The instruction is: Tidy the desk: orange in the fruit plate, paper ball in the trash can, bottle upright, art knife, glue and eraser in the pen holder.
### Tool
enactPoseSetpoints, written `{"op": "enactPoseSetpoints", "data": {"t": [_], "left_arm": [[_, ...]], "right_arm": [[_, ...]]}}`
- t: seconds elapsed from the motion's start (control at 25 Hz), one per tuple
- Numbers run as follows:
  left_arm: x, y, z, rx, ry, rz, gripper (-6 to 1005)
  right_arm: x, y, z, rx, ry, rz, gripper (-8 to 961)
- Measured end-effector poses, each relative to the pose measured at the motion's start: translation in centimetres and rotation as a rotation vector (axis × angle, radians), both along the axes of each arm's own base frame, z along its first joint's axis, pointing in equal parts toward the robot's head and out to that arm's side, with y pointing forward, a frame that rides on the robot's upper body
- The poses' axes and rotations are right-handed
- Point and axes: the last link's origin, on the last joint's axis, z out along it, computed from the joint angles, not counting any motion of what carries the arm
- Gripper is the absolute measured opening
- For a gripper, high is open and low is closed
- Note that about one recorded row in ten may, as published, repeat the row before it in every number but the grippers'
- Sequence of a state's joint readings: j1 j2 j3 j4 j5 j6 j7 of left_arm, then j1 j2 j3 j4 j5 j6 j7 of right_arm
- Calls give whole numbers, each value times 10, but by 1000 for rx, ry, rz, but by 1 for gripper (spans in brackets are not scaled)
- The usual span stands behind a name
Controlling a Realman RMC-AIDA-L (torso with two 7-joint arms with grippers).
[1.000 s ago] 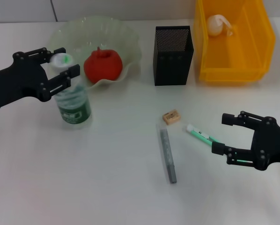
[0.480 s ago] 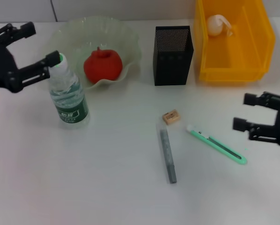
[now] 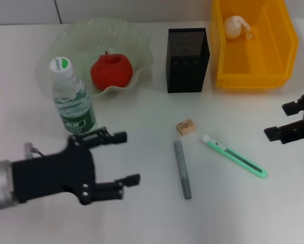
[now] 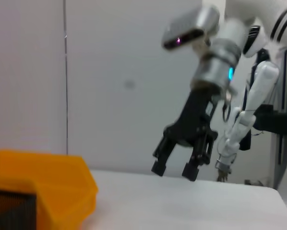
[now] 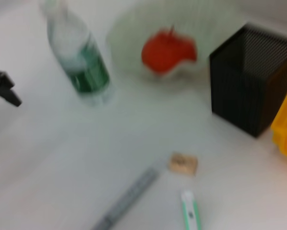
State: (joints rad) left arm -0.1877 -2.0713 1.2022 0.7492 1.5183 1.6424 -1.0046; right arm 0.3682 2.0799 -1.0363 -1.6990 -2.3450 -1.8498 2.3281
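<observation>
Next, I move my right gripper to the mint-green art knife and close it on the knife's front part (image 3: 224,149) (image 5: 192,218), just behind the knife's white end.
The orange (image 3: 111,70) lies in the fruit plate (image 3: 137,46). The bottle (image 3: 73,99) stands upright in front of the plate, with nothing holding it. The eraser (image 3: 185,126), the grey glue stick (image 3: 182,169) and the mint-green art knife (image 3: 235,156) lie flat in front of the pen holder (image 3: 188,60). The paper ball (image 3: 236,26) is in the yellow trash can (image 3: 253,76). My left gripper (image 3: 129,157) is open and empty, in front of the bottle and left of the glue. My right gripper (image 3: 277,121) is open and empty, right of the knife.
The right wrist view shows the bottle (image 5: 81,62), orange (image 5: 168,50), pen holder (image 5: 251,91), eraser (image 5: 183,163), glue (image 5: 129,196) and knife (image 5: 191,213). The left wrist view shows the trash can (image 4: 42,187) and my right gripper (image 4: 174,170) farther off.
My left gripper let go of the bottle, now standing upright, and swung to the front beside the glue. My right gripper stayed open and empty and drew back from above the knife to the right.
</observation>
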Motion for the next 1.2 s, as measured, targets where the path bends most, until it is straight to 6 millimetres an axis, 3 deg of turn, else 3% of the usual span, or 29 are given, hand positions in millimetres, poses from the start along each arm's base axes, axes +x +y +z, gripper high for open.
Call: {"op": "enactPoseSetpoints", "data": {"t": [0.2, 0.28, 0.48, 0.68, 1.2], "left_arm": [[-2, 8, -27, -85, 8, 40, 812], [0, 10, -30, -92, 19, 38, 812], [0, 10, -30, -92, 18, 39, 812], [0, 10, -30, -90, 18, 39, 812], [0, 13, -31, -85, 26, 43, 812]], "right_arm": [[-32, 22, -39, -103, -221, 23, 817], [-38, 33, -64, -143, -314, 64, 816], [-38, 45, -93, -172, -363, 86, 815], [-38, 49, -113, -184, -383, 24, 815], [-30, 54, -134, -156, -394, -45, 797]]}}
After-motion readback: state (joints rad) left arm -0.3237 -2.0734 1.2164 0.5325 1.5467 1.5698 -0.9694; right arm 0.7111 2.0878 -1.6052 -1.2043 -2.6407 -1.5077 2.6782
